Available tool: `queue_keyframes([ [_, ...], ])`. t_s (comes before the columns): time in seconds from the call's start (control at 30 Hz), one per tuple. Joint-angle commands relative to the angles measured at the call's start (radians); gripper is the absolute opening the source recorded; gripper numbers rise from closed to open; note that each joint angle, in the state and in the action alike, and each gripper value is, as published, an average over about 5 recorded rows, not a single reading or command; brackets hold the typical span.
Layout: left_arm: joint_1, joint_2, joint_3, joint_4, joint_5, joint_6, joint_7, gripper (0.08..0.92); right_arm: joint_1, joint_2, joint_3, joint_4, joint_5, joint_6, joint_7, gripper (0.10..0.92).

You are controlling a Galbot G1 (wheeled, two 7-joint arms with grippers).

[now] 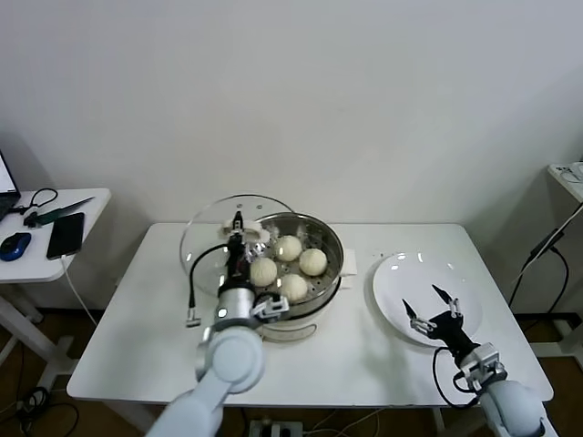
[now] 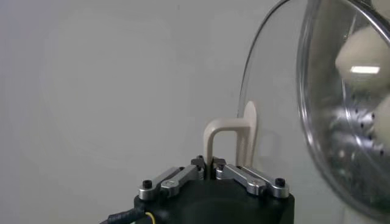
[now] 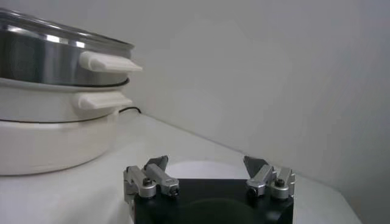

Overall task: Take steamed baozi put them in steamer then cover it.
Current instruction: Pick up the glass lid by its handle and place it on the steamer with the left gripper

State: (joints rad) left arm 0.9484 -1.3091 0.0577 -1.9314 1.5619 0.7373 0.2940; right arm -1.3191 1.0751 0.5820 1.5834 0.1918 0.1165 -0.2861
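Observation:
Next, I set the clear glass cover on the shiny steamer's round rim (image 1: pixel 287 258), above the baozi, with my left gripper.
Several cream-white steamed baozi (image 1: pixel 288 248) lie inside the shiny steamer (image 1: pixel 332 241) at the table's middle. The clear glass cover (image 1: pixel 205 241) hangs about level over the steamer's left rim. My left gripper (image 1: pixel 239 228) is shut on the cover's cream handle (image 1: pixel 239 220). In the left wrist view the jaws pinch the handle (image 2: pixel 219 131), with the glass cover (image 2: pixel 329 122) to one side and a baozi (image 2: pixel 362 52) showing through it. My right gripper (image 1: pixel 433 305) stands open and empty over the white plate (image 1: pixel 401 273). In the right wrist view the steamer (image 3: pixel 49 58) is off beside that gripper (image 3: pixel 206 161).
My left gripper's black cable hangs over the table left of the steamer. The steamer's white side handles stick out toward the plate. A side table (image 1: pixel 86 205) at the far left carries a phone (image 1: pixel 66 235) and a mouse (image 1: pixel 14 246).

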Motion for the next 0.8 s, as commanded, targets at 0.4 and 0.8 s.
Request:
queue_keyframes([
  [0.4,-0.081,-0.207,0.082,0.233,0.047,0.048,0.03,0.143,0.005,0.012,0.01,-0.009,-0.015,0.012,-0.004,0.823],
  [0.8,-0.069,-0.197,0.071,0.259,0.031,0.048,0.007,0.143,0.001,0.013,0.014,-0.01,-0.02,0.017,-0.006,0.823],
])
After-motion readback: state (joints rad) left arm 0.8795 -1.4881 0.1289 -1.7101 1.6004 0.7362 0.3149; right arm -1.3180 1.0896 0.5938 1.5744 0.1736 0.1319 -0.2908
